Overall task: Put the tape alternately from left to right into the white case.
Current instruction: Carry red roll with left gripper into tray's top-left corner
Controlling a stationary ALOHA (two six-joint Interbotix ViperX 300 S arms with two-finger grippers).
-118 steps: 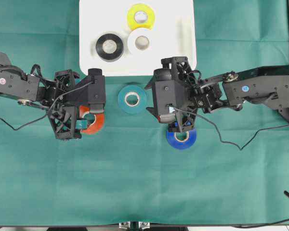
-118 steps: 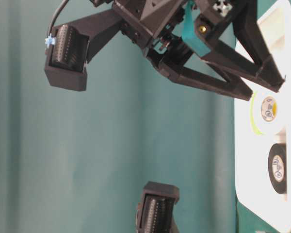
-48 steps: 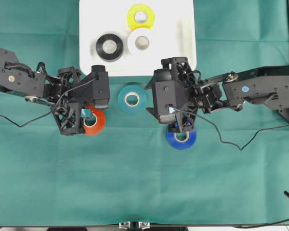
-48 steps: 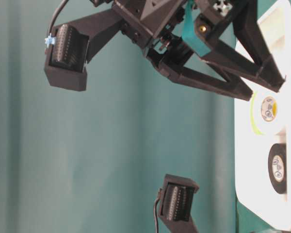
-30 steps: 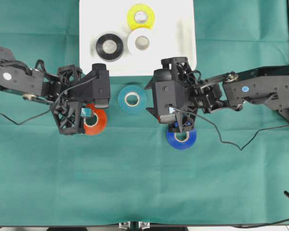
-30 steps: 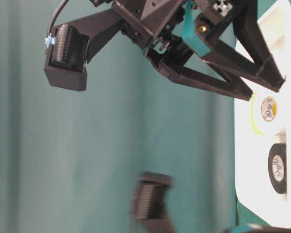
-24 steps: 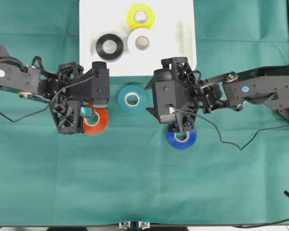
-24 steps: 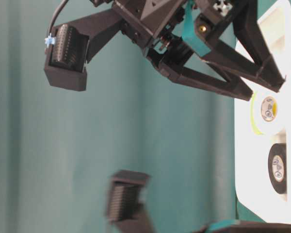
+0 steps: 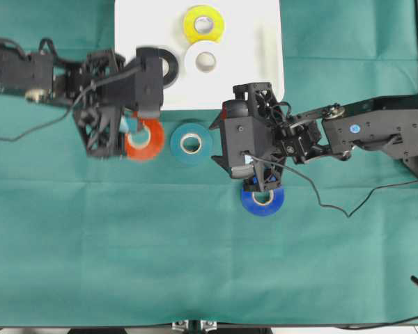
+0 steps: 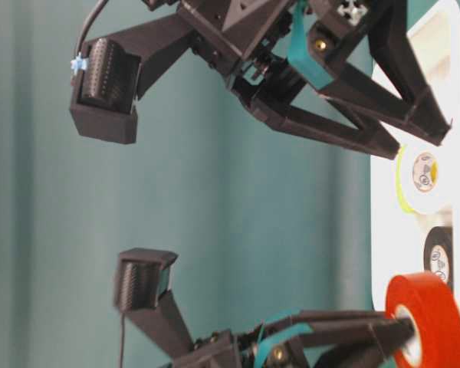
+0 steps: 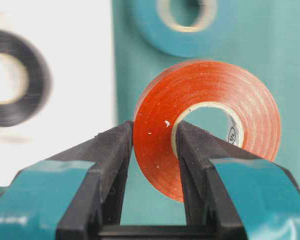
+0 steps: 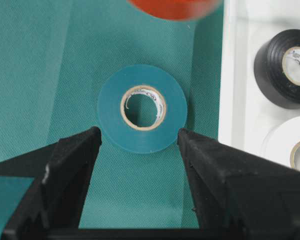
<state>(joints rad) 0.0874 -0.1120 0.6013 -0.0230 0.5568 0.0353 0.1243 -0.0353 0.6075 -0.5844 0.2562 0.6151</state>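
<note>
Next, my left gripper puts the red tape beside the yellow tape, just beyond the black tape (image 9: 158,27). It will let go of it there.
My left gripper (image 9: 131,131) is shut on the red tape (image 9: 145,140), one finger outside the roll and one in its core (image 11: 210,115). It holds the roll roughly flat off the cloth, just in front of the white case (image 9: 265,42). In the case lie the yellow tape (image 9: 203,22), the white tape (image 9: 205,61) and the black tape (image 9: 170,67), which the left gripper partly covers. The teal tape (image 9: 191,143) lies flat on the cloth between the arms. My right gripper (image 12: 140,137) is open and well above the cloth, with the teal tape (image 12: 141,107) just ahead of its fingertips. The blue tape (image 9: 262,199) lies partly under the right wrist.
The green cloth (image 9: 195,264) covers the table, with wide free room toward the front. The case's near rim (image 12: 229,75) runs beside the teal tape. The right half of the case floor (image 9: 254,62) is bare. Cables trail from both wrists.
The left gripper has lifted the red tape off the cloth and carried it toward the case. The right arm has stayed put.
</note>
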